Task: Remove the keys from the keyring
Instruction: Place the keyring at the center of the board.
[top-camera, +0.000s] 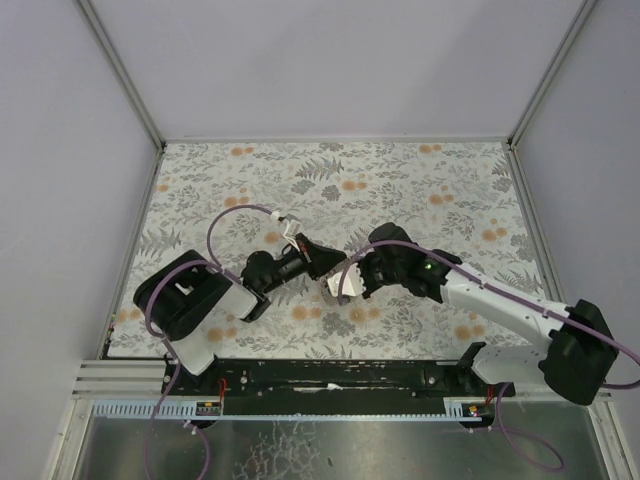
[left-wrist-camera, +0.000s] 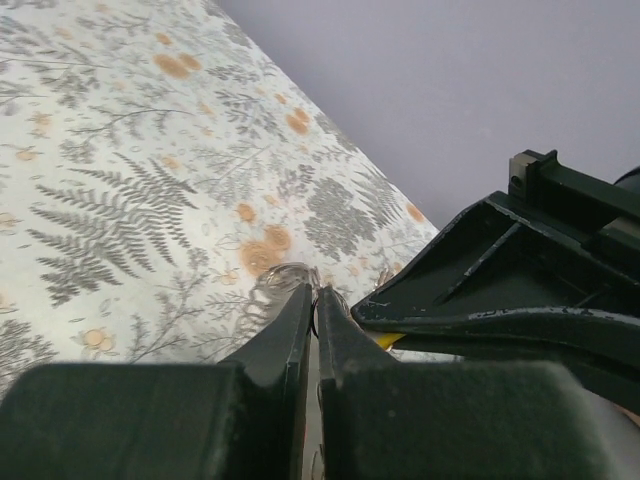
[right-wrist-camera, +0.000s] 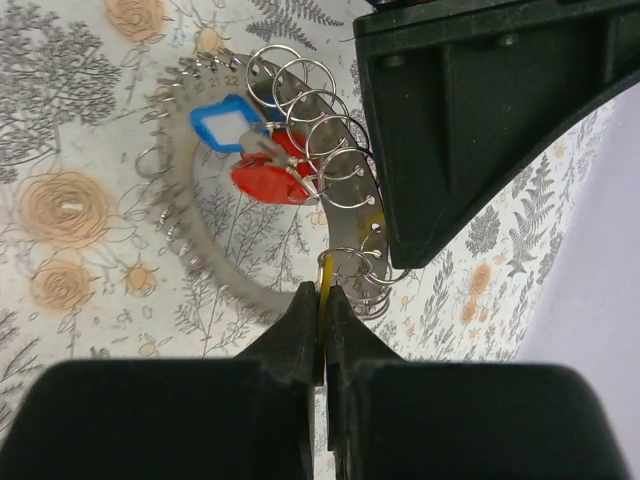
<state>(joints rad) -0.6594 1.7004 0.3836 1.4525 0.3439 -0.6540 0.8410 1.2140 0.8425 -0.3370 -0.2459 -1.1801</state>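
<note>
The yellow key will go down from my right gripper on the floral cloth (top-camera: 398, 217) between the keyring and the back wall.
The keyring (right-wrist-camera: 215, 272) is a flat grey ring hanging above the floral cloth, with several small wire loops along its edge. A blue key (right-wrist-camera: 200, 122) and a red key (right-wrist-camera: 270, 183) dangle inside it. My right gripper (right-wrist-camera: 322, 292) is shut on a yellow key (right-wrist-camera: 325, 275) that hangs from a wire loop at the ring's lower edge. My left gripper (left-wrist-camera: 314, 292) is shut on the ring's edge right beside the yellow key, and its black fingers (right-wrist-camera: 450, 120) cover that side in the right wrist view. In the top view both grippers (top-camera: 325, 262) (top-camera: 340, 285) meet tip to tip near the table's front middle.
The floral cloth (top-camera: 400, 190) covers the table, with grey walls on three sides. A black rail (top-camera: 330, 375) runs along the near edge between the arm bases. Purple cables (top-camera: 225, 225) loop over both arms.
</note>
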